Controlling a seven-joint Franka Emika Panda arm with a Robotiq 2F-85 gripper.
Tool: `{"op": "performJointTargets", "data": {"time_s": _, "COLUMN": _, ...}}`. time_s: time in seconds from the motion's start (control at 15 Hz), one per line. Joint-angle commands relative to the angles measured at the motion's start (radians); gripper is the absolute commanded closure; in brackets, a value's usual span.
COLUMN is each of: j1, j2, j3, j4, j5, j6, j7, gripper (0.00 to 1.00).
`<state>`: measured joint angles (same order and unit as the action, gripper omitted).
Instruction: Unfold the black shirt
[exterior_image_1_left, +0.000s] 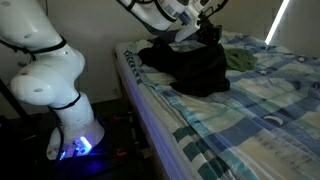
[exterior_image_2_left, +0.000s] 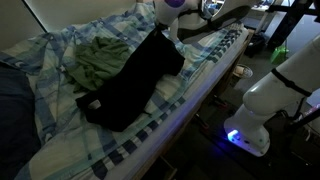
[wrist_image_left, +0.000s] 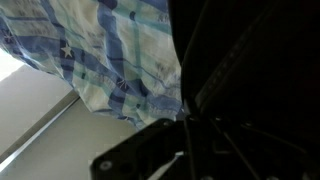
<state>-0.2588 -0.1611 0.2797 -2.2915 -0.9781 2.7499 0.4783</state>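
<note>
Next, my gripper lets go of the end of the black shirt on the bed (exterior_image_1_left: 234, 70), right up against the near edge of the green cloth.
The black shirt (exterior_image_1_left: 196, 68) lies crumpled on the bed with the blue plaid sheet (exterior_image_1_left: 250, 100); it shows in both exterior views (exterior_image_2_left: 128, 85). My gripper (exterior_image_1_left: 205, 30) is at the shirt's far end near the bed's edge, also seen from the other side (exterior_image_2_left: 171, 35). One end of the shirt is drawn up to the gripper. In the wrist view the black fabric (wrist_image_left: 250, 60) fills the right side against the dark fingers (wrist_image_left: 188, 125), which look shut on it. The fingertips are hard to make out.
A green cloth (exterior_image_2_left: 98, 60) lies on the bed next to the shirt, also seen in an exterior view (exterior_image_1_left: 240, 60). The robot's white base (exterior_image_1_left: 55, 80) stands beside the bed on the floor, with a blue light (exterior_image_2_left: 232, 137).
</note>
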Motion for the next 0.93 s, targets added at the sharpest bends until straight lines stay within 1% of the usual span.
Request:
{"op": "performJointTargets", "data": {"time_s": 0.0, "j1": -0.006, "j2": 0.085, "j3": 0.003, "j4": 0.092, "j5": -0.018, "j6": 0.002, "j7": 0.001, "gripper": 0.99}}
{"op": "performJointTargets", "data": {"time_s": 0.27, "j1": -0.005, "j2": 0.151, "j3": -0.003, "j4": 0.158, "j5": -0.012, "j6": 0.005, "j7": -0.011, "gripper": 0.99}}
{"op": "performJointTargets", "data": {"time_s": 0.53, "j1": -0.007, "j2": 0.205, "j3": -0.012, "j4": 0.228, "j5": 0.033, "j6": 0.021, "j7": -0.054, "gripper": 0.99}}
{"op": "performJointTargets", "data": {"time_s": 0.67, "j1": -0.009, "j2": 0.203, "j3": -0.012, "j4": 0.221, "j5": 0.113, "j6": 0.032, "j7": -0.122, "gripper": 0.99}}
{"op": "performJointTargets", "data": {"time_s": 0.8, "j1": -0.014, "j2": 0.182, "j3": -0.010, "j4": 0.185, "j5": 0.233, "j6": 0.079, "j7": -0.213, "gripper": 0.99}}
{"op": "performJointTargets", "data": {"time_s": 0.87, "j1": 0.088, "j2": 0.168, "j3": -0.113, "j4": 0.165, "j5": 0.313, "j6": 0.109, "j7": -0.276, "gripper": 0.99}}
